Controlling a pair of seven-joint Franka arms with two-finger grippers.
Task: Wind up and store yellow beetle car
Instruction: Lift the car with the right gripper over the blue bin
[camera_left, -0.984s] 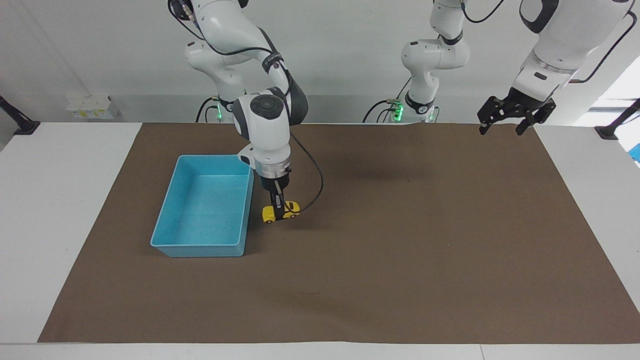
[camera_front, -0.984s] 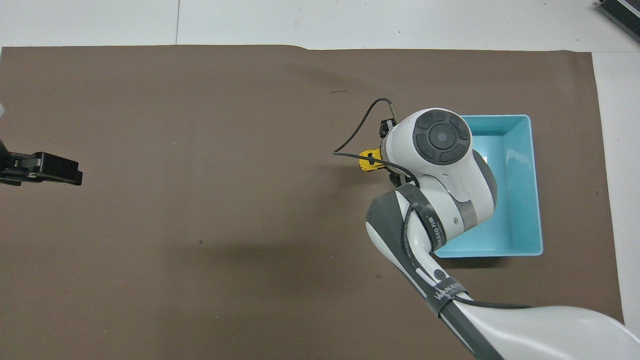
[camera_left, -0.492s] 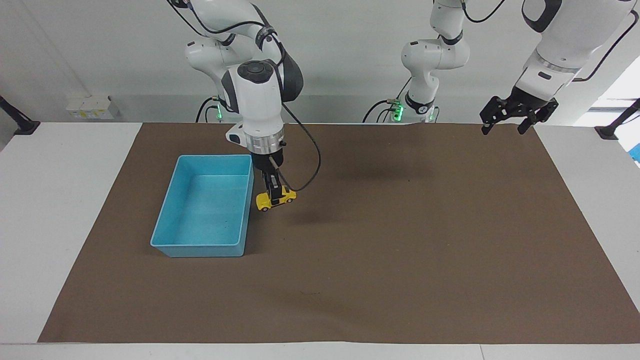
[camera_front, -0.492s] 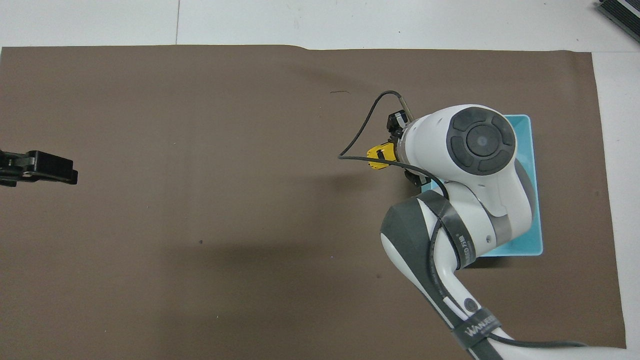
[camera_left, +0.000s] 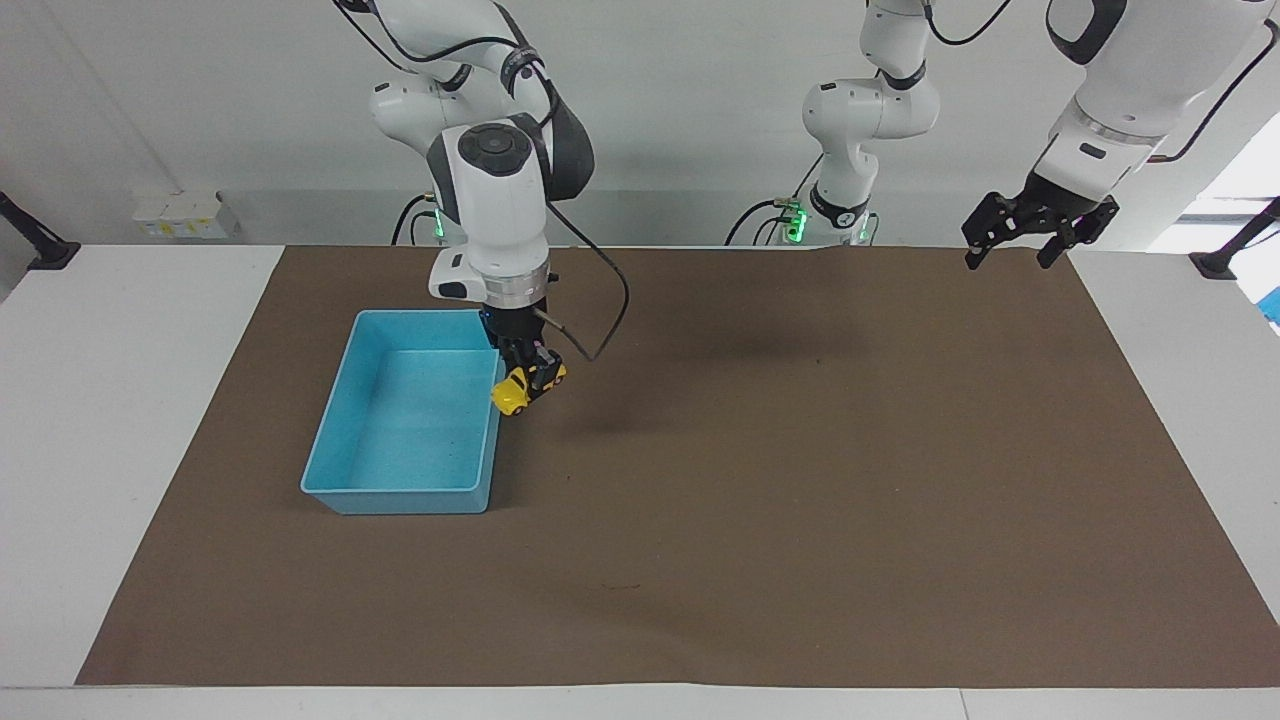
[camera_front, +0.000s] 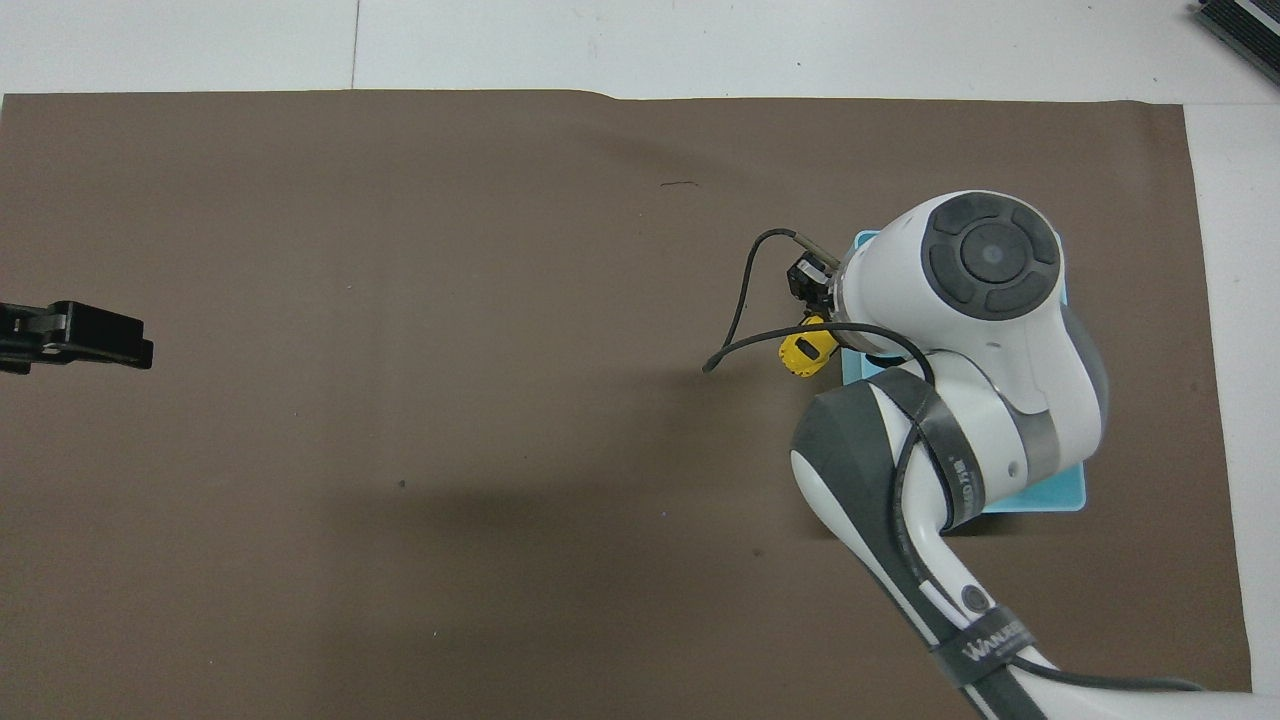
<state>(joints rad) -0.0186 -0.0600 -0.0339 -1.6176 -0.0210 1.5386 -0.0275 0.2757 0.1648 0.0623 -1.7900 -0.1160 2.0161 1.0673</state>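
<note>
My right gripper will release the yellow beetle car on the blue bin's bottom (camera_front: 951, 427), under my right arm.
The yellow beetle car (camera_left: 518, 390) (camera_front: 806, 353) hangs in the air, tilted nose-down, over the blue bin's wall on the side toward the middle of the mat. My right gripper (camera_left: 530, 375) points straight down and is shut on the car. The blue bin (camera_left: 340, 440) (camera_front: 1055, 490) sits on the brown mat toward the right arm's end of the table; in the overhead view the right arm covers most of it. My left gripper (camera_left: 1010, 258) (camera_front: 135, 350) waits open, raised over the mat's corner near the left arm's base.
The brown mat (camera_left: 800, 480) covers most of the white table (camera_left: 120, 400). A black cable (camera_left: 600, 330) loops from the right wrist beside the car. A white socket block (camera_left: 180, 215) lies behind the table by the wall.
The right gripper has lifted the car off the mat and carried it toward the blue bin, and the car has turned and tilted. The left arm has barely moved.
</note>
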